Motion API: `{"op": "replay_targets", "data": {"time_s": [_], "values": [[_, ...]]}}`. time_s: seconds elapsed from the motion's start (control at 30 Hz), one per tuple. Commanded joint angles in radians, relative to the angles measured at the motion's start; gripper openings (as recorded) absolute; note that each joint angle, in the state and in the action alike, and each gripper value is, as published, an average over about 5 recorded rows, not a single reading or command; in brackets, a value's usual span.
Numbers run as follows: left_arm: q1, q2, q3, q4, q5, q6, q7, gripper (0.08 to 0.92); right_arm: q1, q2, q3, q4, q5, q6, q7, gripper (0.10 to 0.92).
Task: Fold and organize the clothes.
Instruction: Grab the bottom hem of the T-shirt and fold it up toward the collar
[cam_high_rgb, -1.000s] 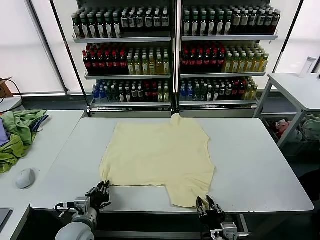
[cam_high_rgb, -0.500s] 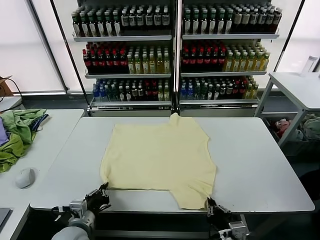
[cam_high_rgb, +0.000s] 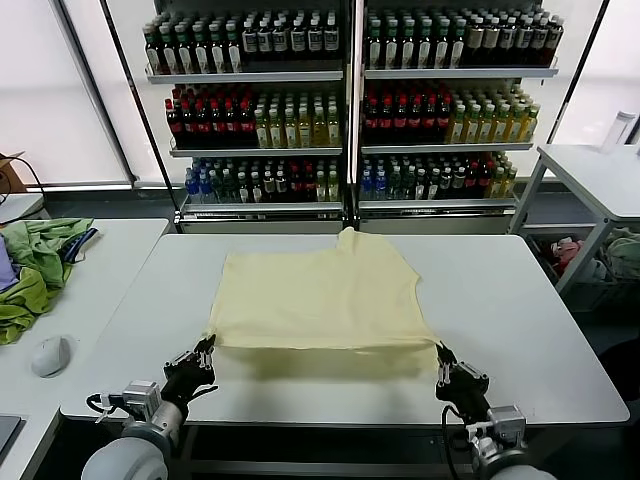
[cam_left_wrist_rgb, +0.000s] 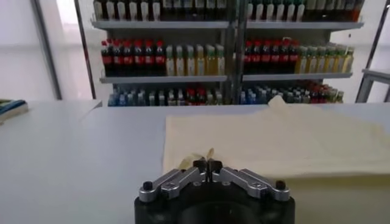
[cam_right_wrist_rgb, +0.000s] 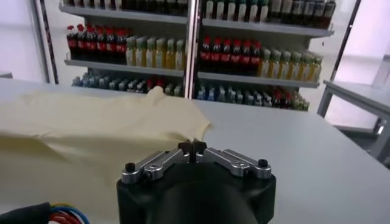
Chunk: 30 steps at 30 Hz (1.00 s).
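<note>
My right gripper is going to let go of the T-shirt's near corner on the shirt's side edge (cam_high_rgb: 411, 310) (cam_right_wrist_rgb: 190, 137) toward the bin, below the sleeve.
The pale yellow T-shirt (cam_high_rgb: 320, 295) lies spread on the white table (cam_high_rgb: 500, 300), its near edge raised off the surface and stretched straight between both grippers. My left gripper (cam_high_rgb: 203, 352) is shut on the near left corner; the left wrist view shows the jaws (cam_left_wrist_rgb: 207, 163) pinching a fold of the shirt (cam_left_wrist_rgb: 274, 137). My right gripper (cam_high_rgb: 443, 358) is shut on the near right corner; the right wrist view shows its closed jaws (cam_right_wrist_rgb: 192, 146) at the edge of the shirt (cam_right_wrist_rgb: 91, 122). No print or label shows.
Green garments (cam_high_rgb: 35, 265) and a grey mouse (cam_high_rgb: 50, 355) lie on a side table at the left. Shelves of bottles (cam_high_rgb: 350, 110) stand behind the table. Another table (cam_high_rgb: 600, 170) and a bin of clothes (cam_high_rgb: 605, 260) are at the right.
Both grippers have moved apart and forward over the table's near edge, lifting the shirt's near hem. The flap that hung down at the near right is now pulled up and the edge is straight.
</note>
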Motion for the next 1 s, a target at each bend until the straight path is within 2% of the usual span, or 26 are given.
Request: {"op": "replay_targets", "data": {"time_s": [0.03, 0.3, 0.9, 1.0], "values": [[-0.111, 0.041, 0.030, 0.081, -0.012, -0.012, 0.001, 0.096, 0.139, -0.014, -0.033, -0.069, 0.015, 0.012, 0.001, 0.123], [-0.232, 0.052, 0.116, 0.216, 0.021, -0.009, 0.000, 0.096, 0.311, -0.045, -0.132, -0.219, -0.018, 0.003, -0.008, 0.123], [-0.351, -0.022, 0.202, 0.385, 0.131, -0.023, -0.019, 0.096, 0.421, 0.048, -0.235, -0.390, -0.134, 0.031, -0.021, 0.123], [-0.369, -0.031, 0.205, 0.412, 0.141, -0.027, -0.022, 0.112, 0.429, 0.061, -0.245, -0.407, -0.145, 0.031, -0.018, 0.163]]}}
